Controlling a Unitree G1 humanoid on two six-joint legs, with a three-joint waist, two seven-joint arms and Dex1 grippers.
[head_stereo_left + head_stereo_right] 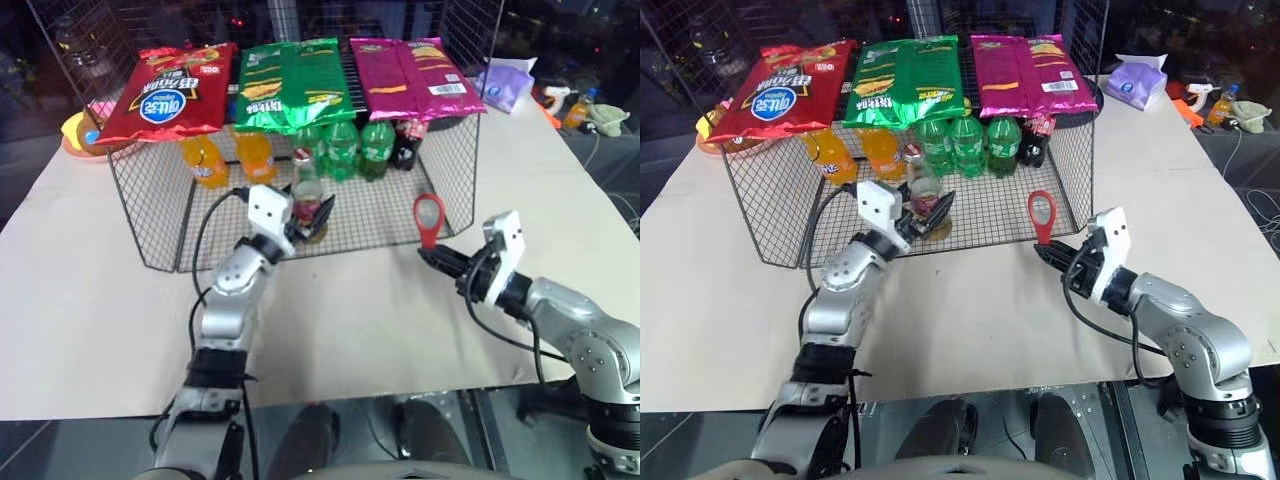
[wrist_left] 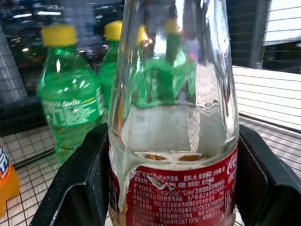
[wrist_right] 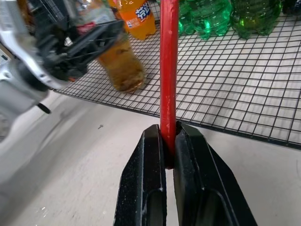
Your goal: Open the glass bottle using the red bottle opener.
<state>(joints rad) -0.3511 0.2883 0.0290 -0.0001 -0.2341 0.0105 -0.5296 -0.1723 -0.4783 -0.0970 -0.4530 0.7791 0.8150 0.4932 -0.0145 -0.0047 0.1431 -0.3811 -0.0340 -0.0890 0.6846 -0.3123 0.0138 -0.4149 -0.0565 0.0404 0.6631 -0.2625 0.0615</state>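
The glass bottle is held low by its red label in my left gripper, so next I put it down and grip nearer its neck [image 1: 304, 173] before I pry the cap.
The glass bottle [image 1: 305, 186], clear with a red label and a little amber liquid, is upright at the front edge of the wire rack's mesh floor. My left gripper [image 1: 310, 214] is shut on the glass bottle's lower body. In the left wrist view its black fingers [image 2: 77, 188] press both sides of the glass bottle [image 2: 174, 117]. My right gripper [image 1: 433, 256] is shut on the handle of the red bottle opener [image 1: 429, 215], held upright with its ring head on top, off to the bottle's right. The red bottle opener [image 3: 168, 70] rises from between the closed fingers.
The wire rack [image 1: 150, 215] holds green soda bottles [image 1: 345, 150], orange soda bottles [image 1: 205, 160] and a dark bottle [image 1: 408, 142] behind the glass bottle. Snack bags [image 1: 290, 85] lie on its top. The beige tabletop [image 1: 350, 320] stretches in front of the rack.
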